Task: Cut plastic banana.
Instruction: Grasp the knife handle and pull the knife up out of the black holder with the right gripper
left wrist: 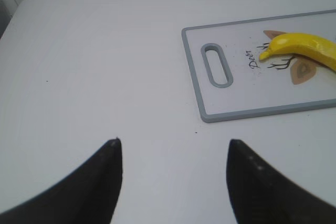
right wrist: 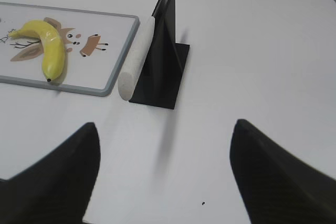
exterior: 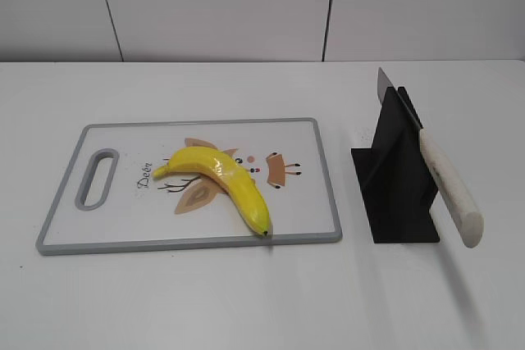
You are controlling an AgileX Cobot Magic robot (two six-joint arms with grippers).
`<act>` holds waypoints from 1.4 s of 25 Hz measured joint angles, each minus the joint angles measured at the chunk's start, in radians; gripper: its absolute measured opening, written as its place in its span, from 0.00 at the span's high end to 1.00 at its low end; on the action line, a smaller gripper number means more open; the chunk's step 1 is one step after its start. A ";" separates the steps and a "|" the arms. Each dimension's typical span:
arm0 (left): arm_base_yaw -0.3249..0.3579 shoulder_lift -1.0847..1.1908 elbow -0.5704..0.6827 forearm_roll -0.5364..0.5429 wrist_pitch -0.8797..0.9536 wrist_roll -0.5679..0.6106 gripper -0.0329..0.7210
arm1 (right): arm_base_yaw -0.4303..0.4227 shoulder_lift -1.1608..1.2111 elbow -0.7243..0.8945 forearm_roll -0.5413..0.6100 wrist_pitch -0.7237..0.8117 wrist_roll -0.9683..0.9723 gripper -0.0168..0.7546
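Note:
Next, my right gripper goes to the middle of the white handle [exterior: 446,179] [right wrist: 138,56] and takes hold of the knife resting in the black stand.
The plastic banana [exterior: 221,179] is glossy yellow and lies on the white cutting board [exterior: 123,219], dark tip toward the front edge. It also shows in the left wrist view [left wrist: 304,47] and the right wrist view [right wrist: 47,48]. A knife with a white handle [exterior: 449,186] rests tilted in a black stand [exterior: 394,186], blade up and back; it shows in the right wrist view [right wrist: 135,61]. My left gripper [left wrist: 173,145] is open and empty over bare table left of the board. My right gripper [right wrist: 165,129] is open and empty in front of the stand. Neither gripper shows in the exterior view.
The cutting board has a grey rim and a handle slot [exterior: 97,178] at its left end, and a deer print under the banana. The black stand [right wrist: 163,72] stands right of the board. A white wall runs behind the table.

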 joint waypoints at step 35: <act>0.000 0.000 0.000 0.000 0.000 0.000 0.18 | 0.000 0.088 -0.013 -0.002 0.001 0.004 0.21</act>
